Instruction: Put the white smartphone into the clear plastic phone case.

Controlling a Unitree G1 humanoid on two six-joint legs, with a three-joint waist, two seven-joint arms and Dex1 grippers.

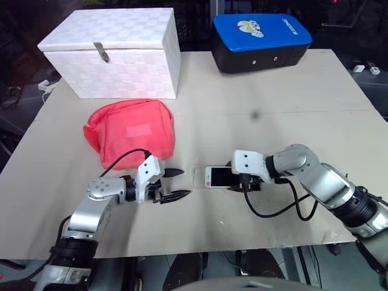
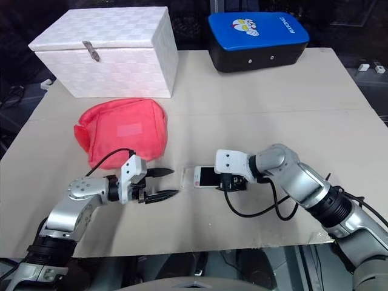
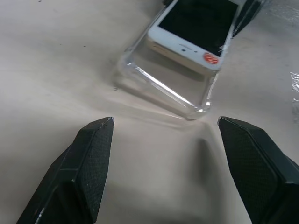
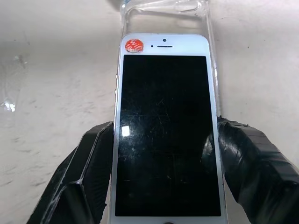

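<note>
Next, my right gripper lets go of the white smartphone deeper inside the clear phone case [image 1: 221, 176] [image 4: 167, 112], closer to my left gripper.
The white smartphone [image 1: 218, 176] lies screen up near the table's front middle, a red sticker at its top corner. My right gripper [image 4: 163, 128] is shut on it, one finger against each long edge. The phone's top end sits inside the clear plastic phone case [image 3: 161, 88], which lies flat on the table and sticks out toward my left gripper. My left gripper [image 1: 183, 183] hovers open just short of the case's free end, with nothing between its fingers [image 3: 91, 158].
A red fabric pouch [image 1: 130, 133] lies behind my left arm. A white woven box [image 1: 115, 54] stands at the back left and a blue-topped black case [image 1: 260, 39] at the back centre. The beige tabletop [image 1: 291, 109] has bare room on the right.
</note>
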